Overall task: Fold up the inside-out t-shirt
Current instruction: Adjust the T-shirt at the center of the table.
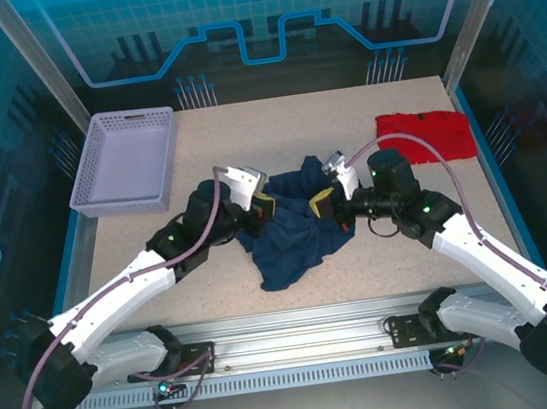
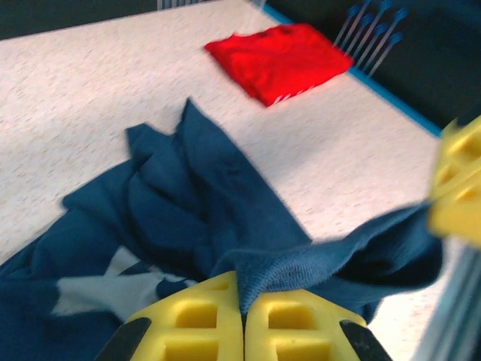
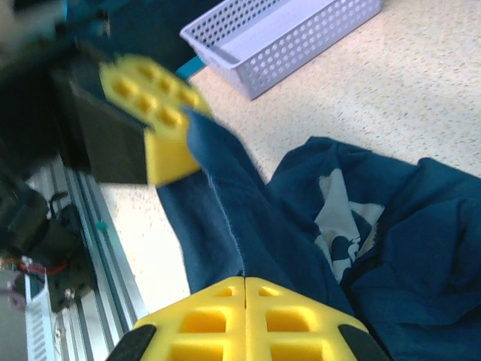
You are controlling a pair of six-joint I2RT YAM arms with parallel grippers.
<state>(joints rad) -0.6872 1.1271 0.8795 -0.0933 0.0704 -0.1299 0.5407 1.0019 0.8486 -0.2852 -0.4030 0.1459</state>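
I am pinching the seam midway across the band of cloth with my right gripper, so next I open it and take the raised edge (image 3: 210, 140) close to my left gripper.
The inside-out t-shirt (image 1: 293, 237), dark navy, lies crumpled in the middle of the table (image 1: 399, 238) between both arms. My left gripper (image 1: 264, 206) is shut on a raised edge of the cloth; in the left wrist view its yellow pads (image 2: 197, 316) pinch a fold of the t-shirt (image 2: 188, 195). My right gripper (image 1: 324, 203) is shut on the same lifted edge a short way off, with a seam of the t-shirt (image 3: 406, 248) running into its closed pads (image 3: 203, 320). A band of cloth stretches between the two grippers. A pale print shows on the cloth.
A lavender perforated basket (image 1: 127, 161) stands at the back left. A bright red folded garment (image 1: 426, 134) lies at the back right. A metal rail (image 1: 302, 347) runs along the near edge. Bare tabletop lies to the right of the t-shirt.
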